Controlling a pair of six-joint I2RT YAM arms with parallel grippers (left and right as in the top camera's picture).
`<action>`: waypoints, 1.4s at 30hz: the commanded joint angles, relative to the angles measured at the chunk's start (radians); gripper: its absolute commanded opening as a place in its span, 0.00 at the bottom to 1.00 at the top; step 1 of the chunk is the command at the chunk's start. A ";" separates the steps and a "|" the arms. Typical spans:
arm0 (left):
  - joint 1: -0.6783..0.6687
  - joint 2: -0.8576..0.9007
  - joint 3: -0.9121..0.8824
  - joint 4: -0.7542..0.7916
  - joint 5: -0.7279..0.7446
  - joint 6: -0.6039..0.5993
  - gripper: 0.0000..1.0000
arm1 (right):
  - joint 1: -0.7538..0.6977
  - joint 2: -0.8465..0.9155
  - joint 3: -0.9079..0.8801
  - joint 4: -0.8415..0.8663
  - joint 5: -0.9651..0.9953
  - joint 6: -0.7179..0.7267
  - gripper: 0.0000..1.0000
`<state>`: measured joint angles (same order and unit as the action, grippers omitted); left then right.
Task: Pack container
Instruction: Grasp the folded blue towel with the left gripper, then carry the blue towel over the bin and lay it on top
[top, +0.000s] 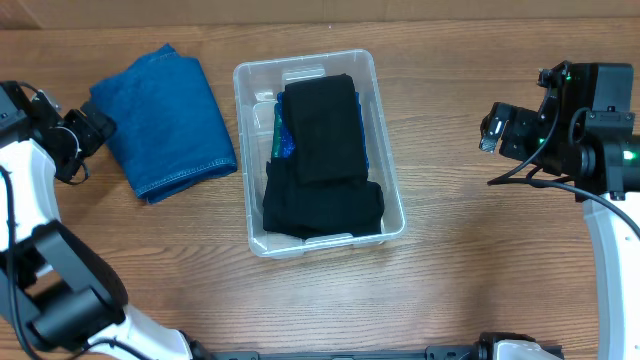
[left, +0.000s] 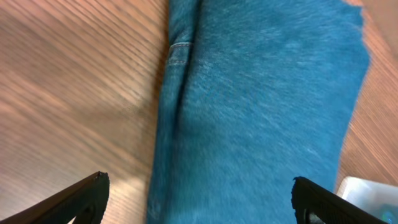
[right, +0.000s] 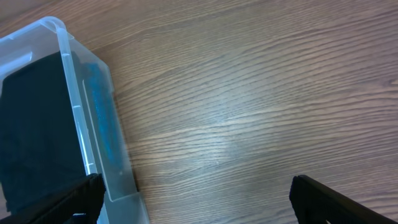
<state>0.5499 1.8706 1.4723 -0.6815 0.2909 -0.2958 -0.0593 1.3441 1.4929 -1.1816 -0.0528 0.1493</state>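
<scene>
The blue jeans have a long edge on the side farthest from the clear plastic container. Next, my left gripper needs to close on the middle of the blue jeans' long edge (top: 121, 143) (left: 163, 199) there.
The clear plastic container (top: 385, 160) stands at the table's middle. It holds folded black garments (top: 322, 130) over a blue one (top: 280, 135). It also shows in the right wrist view (right: 93, 124). Folded blue jeans (top: 165, 120) lie on the table left of the container and fill the left wrist view (left: 261, 106). My left gripper (top: 85, 140) is open and empty at the jeans' left edge, its fingers (left: 199, 196) spread wide above them. My right gripper (top: 492, 128) is open and empty over bare table right of the container, its fingers (right: 196, 193) wide apart.
The wooden table (top: 470, 260) stretches around the container. A corner of the container shows at the lower right of the left wrist view (left: 370, 190). The arms' bases sit at the bottom edge.
</scene>
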 joint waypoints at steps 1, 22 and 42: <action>0.005 0.130 0.005 0.079 0.102 0.032 0.95 | -0.006 -0.008 0.000 0.001 -0.005 -0.023 1.00; -0.027 -0.378 0.046 -0.046 0.588 0.105 0.04 | -0.006 -0.008 0.000 -0.039 -0.013 -0.026 1.00; -0.984 -0.304 0.044 0.093 0.174 -0.077 0.04 | -0.217 -0.009 0.000 -0.055 0.024 0.061 1.00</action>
<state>-0.4194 1.5787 1.4773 -0.6640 0.3588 -0.3531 -0.2749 1.3441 1.4918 -1.2388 -0.0223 0.2054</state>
